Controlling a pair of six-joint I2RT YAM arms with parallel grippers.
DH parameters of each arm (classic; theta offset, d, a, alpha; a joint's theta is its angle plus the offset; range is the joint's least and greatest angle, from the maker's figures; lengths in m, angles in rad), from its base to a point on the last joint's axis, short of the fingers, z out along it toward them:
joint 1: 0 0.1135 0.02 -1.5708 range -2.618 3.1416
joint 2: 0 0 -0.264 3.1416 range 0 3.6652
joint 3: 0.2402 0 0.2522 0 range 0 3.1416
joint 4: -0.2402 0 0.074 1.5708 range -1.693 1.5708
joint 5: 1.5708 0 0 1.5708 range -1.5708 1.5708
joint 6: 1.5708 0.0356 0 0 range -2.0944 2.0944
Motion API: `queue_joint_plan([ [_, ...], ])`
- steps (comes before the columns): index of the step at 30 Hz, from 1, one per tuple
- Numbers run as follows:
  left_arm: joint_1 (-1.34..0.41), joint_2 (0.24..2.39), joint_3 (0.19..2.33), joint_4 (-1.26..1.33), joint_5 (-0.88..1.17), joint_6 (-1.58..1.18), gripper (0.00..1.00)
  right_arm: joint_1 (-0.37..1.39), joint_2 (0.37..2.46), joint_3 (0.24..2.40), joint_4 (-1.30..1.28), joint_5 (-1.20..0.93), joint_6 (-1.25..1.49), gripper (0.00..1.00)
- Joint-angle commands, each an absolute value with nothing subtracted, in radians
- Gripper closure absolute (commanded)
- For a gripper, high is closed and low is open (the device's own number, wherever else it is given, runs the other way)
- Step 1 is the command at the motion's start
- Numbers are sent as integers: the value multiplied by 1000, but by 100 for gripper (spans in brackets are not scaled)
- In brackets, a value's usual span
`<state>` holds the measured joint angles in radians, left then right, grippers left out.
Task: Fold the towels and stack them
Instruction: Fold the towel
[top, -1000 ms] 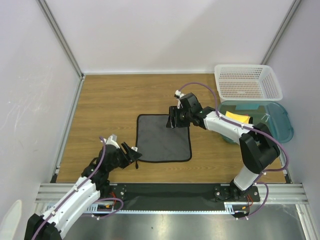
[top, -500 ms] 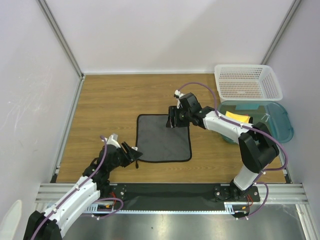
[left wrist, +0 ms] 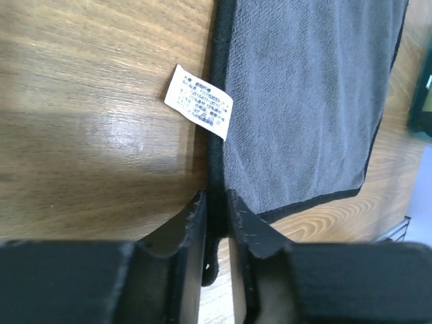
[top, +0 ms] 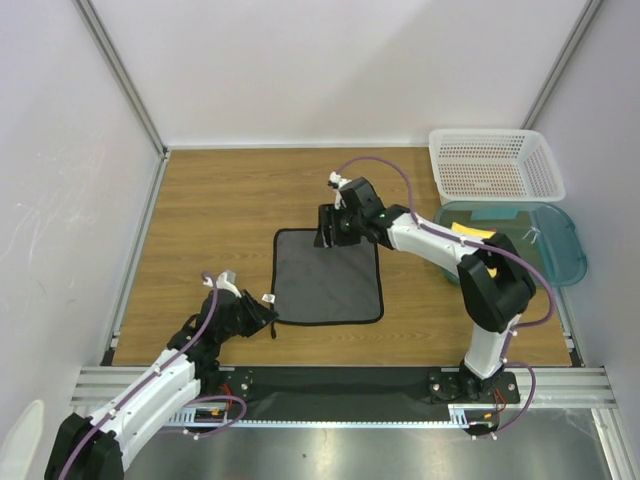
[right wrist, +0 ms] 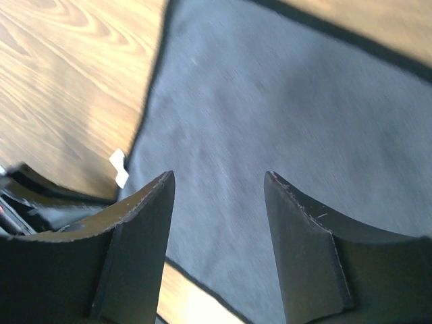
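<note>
The far corner (top: 277, 232) of the grey towel, at the other end of the towel's edge that my left gripper holds, will be grabbed by my right gripper.
A grey towel (top: 328, 278) with black edging lies flat and spread out on the wooden table. In the left wrist view the towel (left wrist: 304, 94) shows a white label (left wrist: 199, 101) at its edge. My left gripper (top: 268, 312) sits at the towel's near-left corner, and in the wrist view this gripper (left wrist: 214, 199) is shut on the black edging. My right gripper (top: 325, 228) hovers open over the towel's far edge near the middle. From its own wrist view the right gripper (right wrist: 219, 179) has grey towel (right wrist: 270, 101), black edging and some wooden table showing between its jaws. A yellow towel (top: 473, 236) lies in the tub.
A white lattice basket (top: 495, 165) stands at the far right, with a teal translucent tub (top: 555, 250) just in front of it. Side walls with metal posts close in the table on the left, back and right.
My left gripper has closed onto the towel's near-left corner edging. The right arm has swung left along the far edge of the towel, still open.
</note>
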<state>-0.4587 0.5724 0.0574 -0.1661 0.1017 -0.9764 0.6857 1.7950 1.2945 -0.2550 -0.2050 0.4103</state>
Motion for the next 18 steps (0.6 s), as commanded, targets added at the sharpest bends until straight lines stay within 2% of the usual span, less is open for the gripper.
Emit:
queue_joint_plan([
  [1, -457, 594, 51, -184, 71, -933, 78, 715, 1871, 1426, -201, -210, 402, 39],
  [5, -456, 615, 58, -175, 71, -899, 84, 747, 1986, 1554, -235, -166, 400, 39],
  [9, -457, 626, 67, -175, 69, -881, 99, 781, 2092, 1679, -273, -100, 391, 36],
  [18, -457, 629, 78, -190, 61, -842, 100, 821, 2293, 1928, -331, -22, 411, 34],
])
